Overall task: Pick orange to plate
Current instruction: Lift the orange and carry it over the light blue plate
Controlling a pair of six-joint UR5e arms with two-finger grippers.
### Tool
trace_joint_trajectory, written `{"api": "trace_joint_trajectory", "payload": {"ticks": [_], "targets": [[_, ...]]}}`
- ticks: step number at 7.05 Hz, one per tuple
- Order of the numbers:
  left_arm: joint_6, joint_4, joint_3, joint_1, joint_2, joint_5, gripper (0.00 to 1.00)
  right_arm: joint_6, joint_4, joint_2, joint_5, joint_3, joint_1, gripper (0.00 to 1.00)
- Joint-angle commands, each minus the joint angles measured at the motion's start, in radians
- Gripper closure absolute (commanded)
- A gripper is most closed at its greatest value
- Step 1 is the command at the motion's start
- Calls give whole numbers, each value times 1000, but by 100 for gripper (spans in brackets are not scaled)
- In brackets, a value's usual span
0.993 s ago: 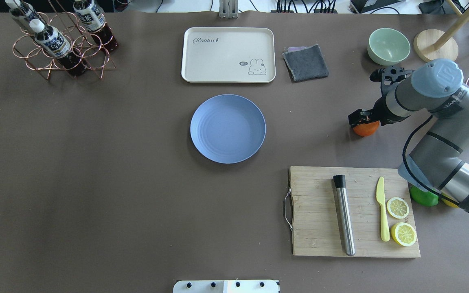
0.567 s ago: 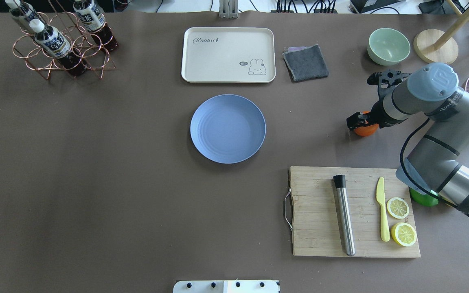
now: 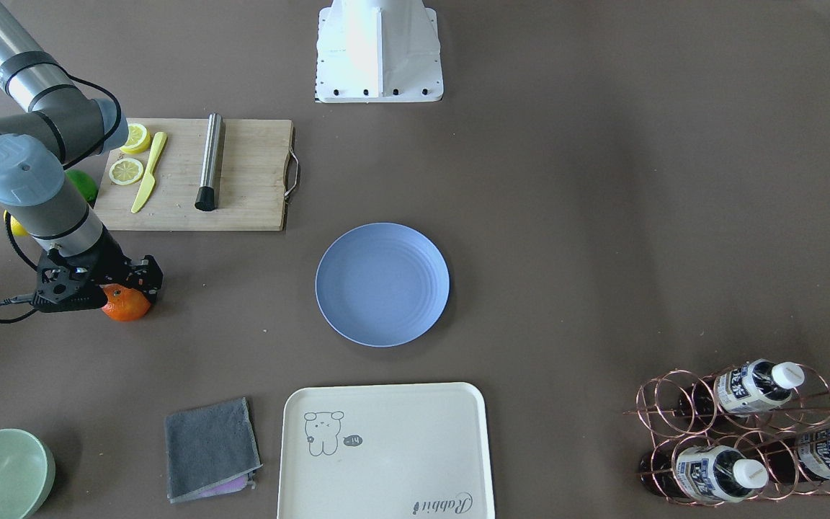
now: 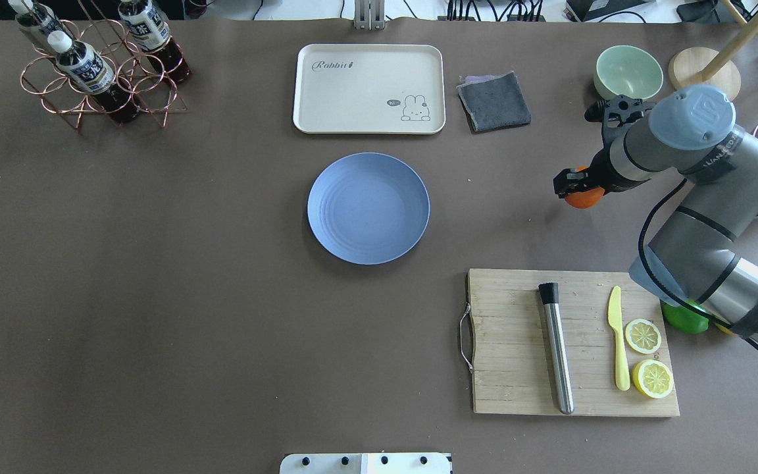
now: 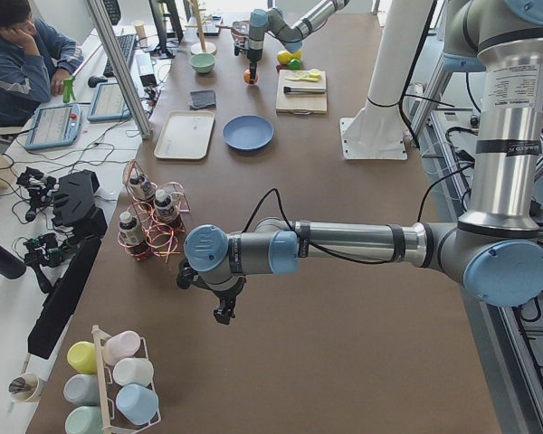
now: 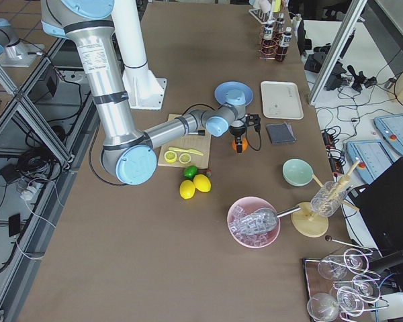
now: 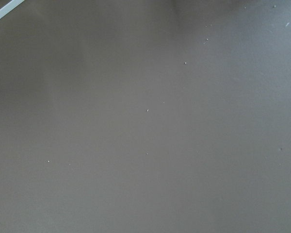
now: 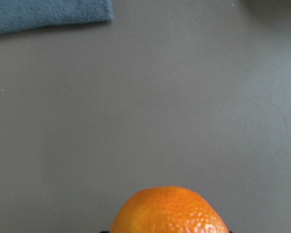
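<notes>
The orange will leave my right gripper near the middle of the empty periwinkle-blue plate (image 3: 381, 277).
The orange (image 4: 584, 197) sits between the fingers of my right gripper (image 4: 575, 187), which is shut on it at the table's right side, near the pale green bowl. In the right wrist view the orange (image 8: 169, 211) fills the bottom edge, with bare table beyond it. From across the table the orange (image 3: 125, 304) shows under the gripper (image 3: 114, 287). The periwinkle-blue plate (image 4: 368, 208) lies empty at the table's centre, well to the left of the orange. My left gripper (image 5: 222, 312) shows only in the exterior left view, well above bare table, and I cannot tell whether it is open or shut.
A wooden cutting board (image 4: 517, 368) holds a steel muddler (image 4: 556, 349), a yellow knife (image 4: 618, 336) and two lemon halves (image 4: 643, 336). A lime (image 4: 682, 319) lies beside it. The green bowl (image 4: 628, 74), grey cloth (image 4: 494, 101), cream tray (image 4: 369, 89) and bottle rack (image 4: 99, 66) line the far side.
My right gripper has moved slightly left towards the far side, and the orange has gone with it, now lifted just off the table.
</notes>
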Motion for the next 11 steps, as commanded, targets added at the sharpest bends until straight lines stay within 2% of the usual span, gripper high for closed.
{"api": "trace_joint_trajectory", "payload": {"ticks": [1,2,3,4,5,8,11], "targets": [[0,0,0,-1,0,0,2,203,-249,189,-2,77,-45,100],[0,0,0,0,0,0,2,397,-250,278,-8,51,-84,100],[0,0,0,1,-2,0,2,521,-253,380,-26,-22,-133,100],[0,0,0,1,-2,0,2,536,-256,474,-116,-119,-195,100],[0,0,0,1,-2,0,2,589,-248,533,-150,-203,-234,100],[0,0,0,1,-2,0,2,695,-250,634,-210,-342,-291,100],[0,0,0,1,-2,0,2,686,-241,641,-221,-399,-317,100]]}}
